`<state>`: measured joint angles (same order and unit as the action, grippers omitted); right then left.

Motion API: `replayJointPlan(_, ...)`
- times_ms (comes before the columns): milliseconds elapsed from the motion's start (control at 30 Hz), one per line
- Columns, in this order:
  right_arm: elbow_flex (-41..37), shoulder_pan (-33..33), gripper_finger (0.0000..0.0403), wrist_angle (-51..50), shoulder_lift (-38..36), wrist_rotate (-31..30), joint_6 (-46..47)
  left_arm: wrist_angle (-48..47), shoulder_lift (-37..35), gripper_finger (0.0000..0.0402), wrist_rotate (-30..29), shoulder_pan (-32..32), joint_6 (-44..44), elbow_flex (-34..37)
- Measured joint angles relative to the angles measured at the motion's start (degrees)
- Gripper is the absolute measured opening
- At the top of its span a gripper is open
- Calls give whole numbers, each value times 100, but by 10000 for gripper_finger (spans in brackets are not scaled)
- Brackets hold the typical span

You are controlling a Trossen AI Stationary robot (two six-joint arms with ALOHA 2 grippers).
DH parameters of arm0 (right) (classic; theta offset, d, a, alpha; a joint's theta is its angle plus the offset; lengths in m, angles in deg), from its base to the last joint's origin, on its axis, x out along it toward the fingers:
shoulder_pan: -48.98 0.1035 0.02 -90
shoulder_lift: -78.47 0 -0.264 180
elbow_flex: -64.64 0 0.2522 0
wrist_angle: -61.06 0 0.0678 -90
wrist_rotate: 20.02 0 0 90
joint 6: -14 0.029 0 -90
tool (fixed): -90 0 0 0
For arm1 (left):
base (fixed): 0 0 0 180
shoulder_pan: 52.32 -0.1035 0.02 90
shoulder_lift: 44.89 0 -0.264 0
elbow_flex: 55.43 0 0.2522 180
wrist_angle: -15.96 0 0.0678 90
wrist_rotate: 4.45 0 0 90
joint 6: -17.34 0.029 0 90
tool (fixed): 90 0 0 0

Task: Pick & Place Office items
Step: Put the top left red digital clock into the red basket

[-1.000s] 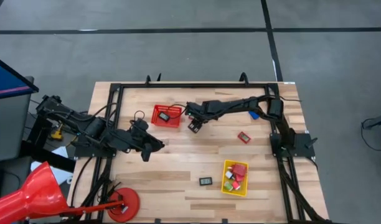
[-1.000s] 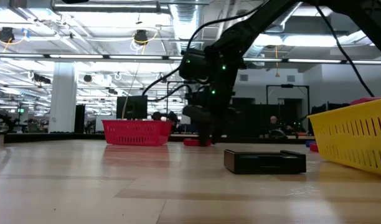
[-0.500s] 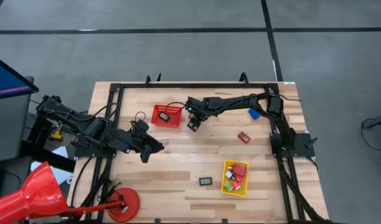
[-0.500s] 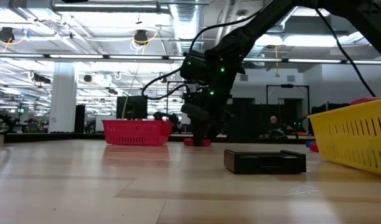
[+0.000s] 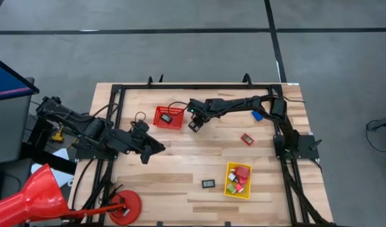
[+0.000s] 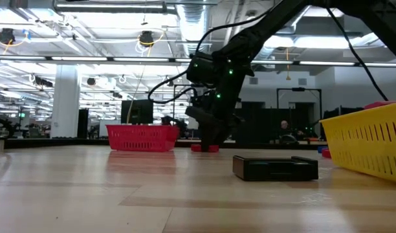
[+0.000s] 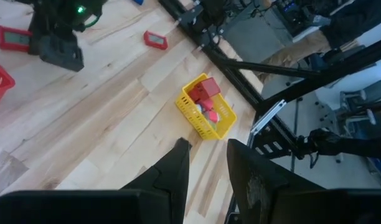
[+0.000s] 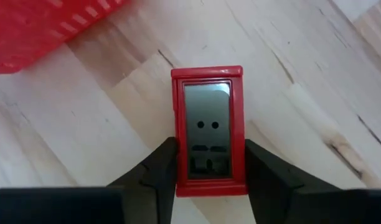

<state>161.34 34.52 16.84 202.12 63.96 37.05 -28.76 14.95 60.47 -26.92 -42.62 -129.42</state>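
Next, my right gripper releases the red-framed piece above the red mesh basket (image 5: 173,123), so that it lands beside the dark piece.
A flat red-framed piece with a pale face (image 8: 208,130) lies on the table just right of the red mesh basket (image 5: 169,117). My right gripper (image 5: 194,125) stands over it, shut on it; the low view shows the piece (image 6: 205,147) under the fingers. My left gripper (image 5: 156,149) hovers at the table's left, mostly shut, nothing between its fingers (image 7: 206,163). The yellow bin (image 5: 238,180) holds red and green blocks. Another red-framed piece (image 5: 246,139), a black piece (image 5: 208,183) and a blue piece (image 5: 257,115) lie flat on the table. My right gripper pinches the red-framed piece by its two long sides (image 8: 180,155), near one short end, between the two fingers (image 8: 158,171). The fingers come from above, pointing steeply down, one on each side. The piece lies flat on the wood, face up.
A dark piece lies inside the red basket (image 5: 167,116). A black frame rail (image 5: 199,87) runs round the table's edges. In the low view the black piece (image 6: 274,167) lies in front and the yellow bin (image 6: 366,145) at the right. Bare wood lies between basket and bin.
My right gripper has tipped a little and shifted slightly toward the red basket, staying low over the red-framed piece, which now shows right under its fingers in the low view.
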Motion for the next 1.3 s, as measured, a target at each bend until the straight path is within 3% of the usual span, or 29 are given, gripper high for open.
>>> replayJointPlan(300,-17,455,166,-303,-179,370,482,-18,-338,104,-222,0,235,0)
replayJointPlan(433,-65,779,150,-341,-429,709,635,-118,-415,104,-320,0,320,-2)
replayJointPlan(667,157,863,154,83,-960,568,855,-376,-428,104,-358,0,319,-2)
replayJointPlan(833,951,736,159,236,-773,555,695,-377,-426,104,-361,0,319,-2)
replayJointPlan(1033,2359,402,149,208,183,643,472,-385,-426,104,-368,0,319,-2)
replayJointPlan(1300,3884,123,169,-1018,1348,947,182,-377,-432,104,-391,0,317,-2)
